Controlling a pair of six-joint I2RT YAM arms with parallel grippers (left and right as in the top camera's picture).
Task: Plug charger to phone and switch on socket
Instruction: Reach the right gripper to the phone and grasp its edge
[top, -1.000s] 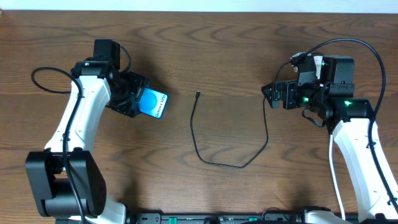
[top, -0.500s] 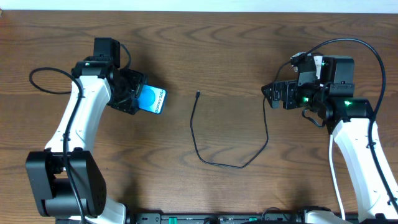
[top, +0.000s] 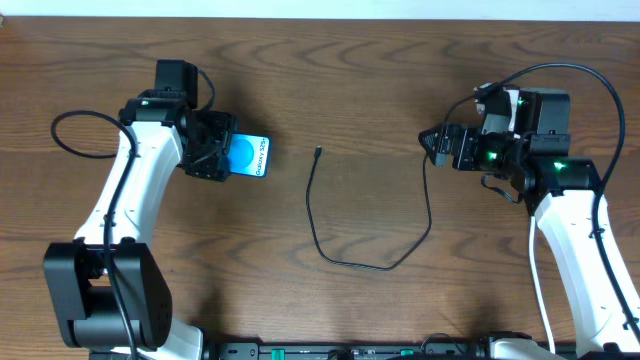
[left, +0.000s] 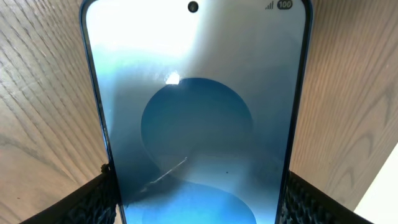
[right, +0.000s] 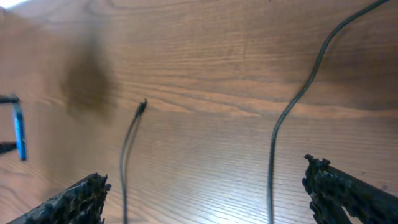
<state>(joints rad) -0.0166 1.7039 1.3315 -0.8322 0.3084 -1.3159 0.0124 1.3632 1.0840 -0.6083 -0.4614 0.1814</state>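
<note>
The phone's loose end (top: 262, 156) (right: 20, 132), the one with lettering that sticks out from my left gripper, will be grasped next by my right gripper as it closes.
The phone (top: 250, 157) shows its blue screen, held by its long edges in my left gripper (top: 231, 158). In the left wrist view the phone (left: 196, 112) fills the frame, and both black fingers (left: 93, 200) press its sides. The charger (top: 312, 215) is a thin black cable looping across the middle of the table, with its plug tip (top: 317, 152) free just right of the phone. My right gripper (top: 433, 150) stands open near the cable's other stretch. Through the right wrist view the plug tip (right: 142, 107) lies ahead between the wide-apart fingers (right: 81, 202). The socket is out of view.
A dark wooden table (top: 360, 70) carries everything. A black lead (top: 70, 125) arcs from the left arm, and another lead (top: 590, 85) curves over the right arm. The phone's edge (right: 20, 127) shows at the far left of the right wrist view.
My left gripper has turned the phone from tilted to level and barely shifted it. The right gripper has shifted a little upward, and the cable has stayed put.
</note>
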